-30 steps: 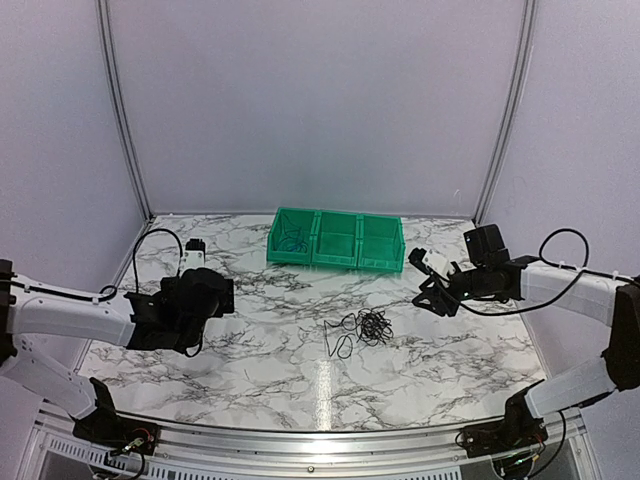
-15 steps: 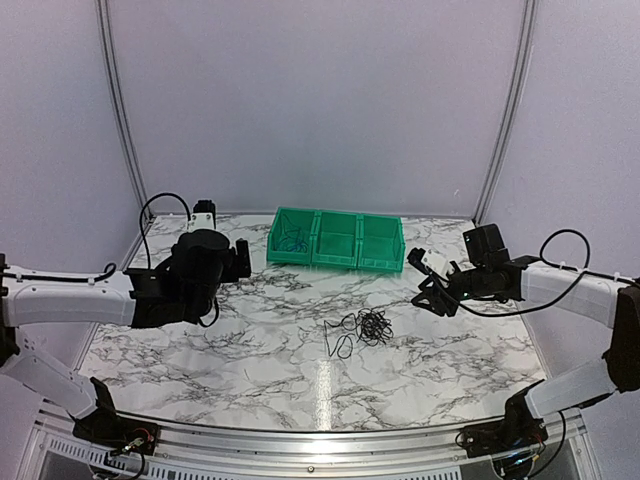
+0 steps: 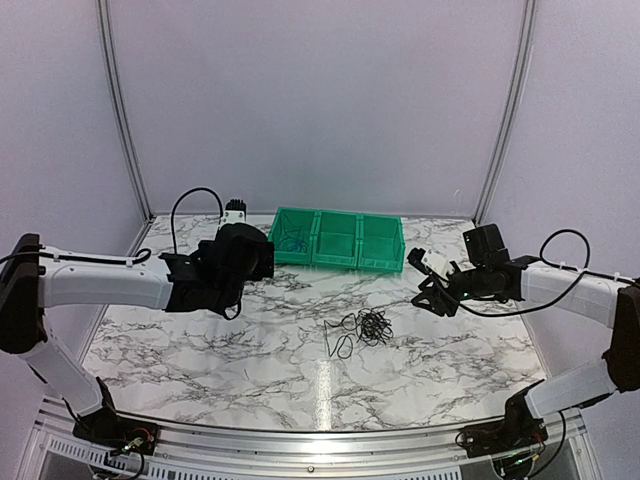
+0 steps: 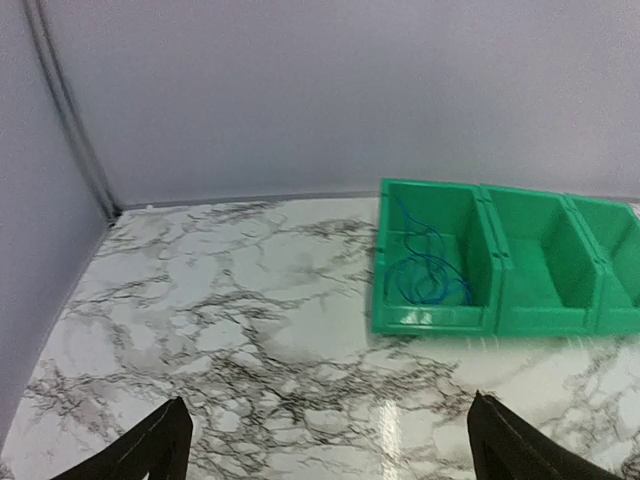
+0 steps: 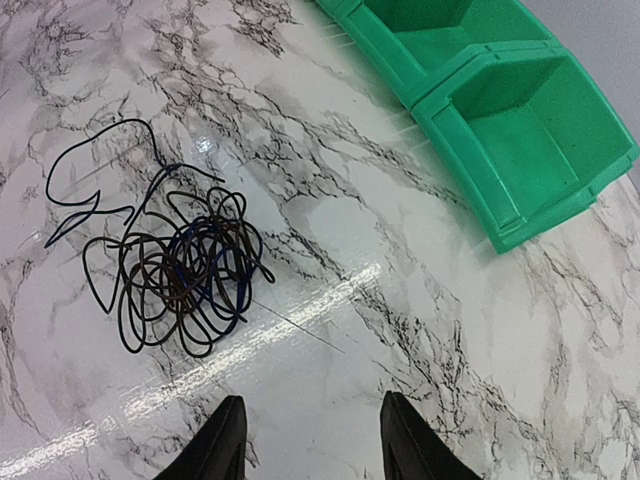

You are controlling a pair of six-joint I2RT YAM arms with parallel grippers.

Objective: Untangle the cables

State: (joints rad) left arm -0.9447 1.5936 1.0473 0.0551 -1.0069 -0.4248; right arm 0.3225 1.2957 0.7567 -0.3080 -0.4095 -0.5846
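Note:
The base of the cable clump's loose loop (image 3: 357, 322) (image 5: 149, 203), where it joins the tangle, should be gripped next by my right gripper.
A small clump of thin cables (image 3: 364, 328), mostly black with a dark blue strand, lies on the marble table's middle; it fills the left of the right wrist view (image 5: 170, 265). A separate blue cable (image 4: 425, 265) lies coiled in the left compartment of the green bin (image 3: 335, 255). My left gripper (image 3: 262, 258) is open and empty, held above the table just left of the bin. My right gripper (image 3: 432, 290) is open and empty, to the right of the clump and above the table; its fingertips (image 5: 228, 430) show at the bottom of its wrist view.
The green bin (image 4: 500, 318) has three compartments and stands at the table's back middle; the middle and right ones hold nothing visible. Purple walls with metal posts close in the back and sides. A metal rail runs along the near edge.
My left arm has swung up and to the right, from the table's left side to just beside the green bin. The right arm and the clump have not moved.

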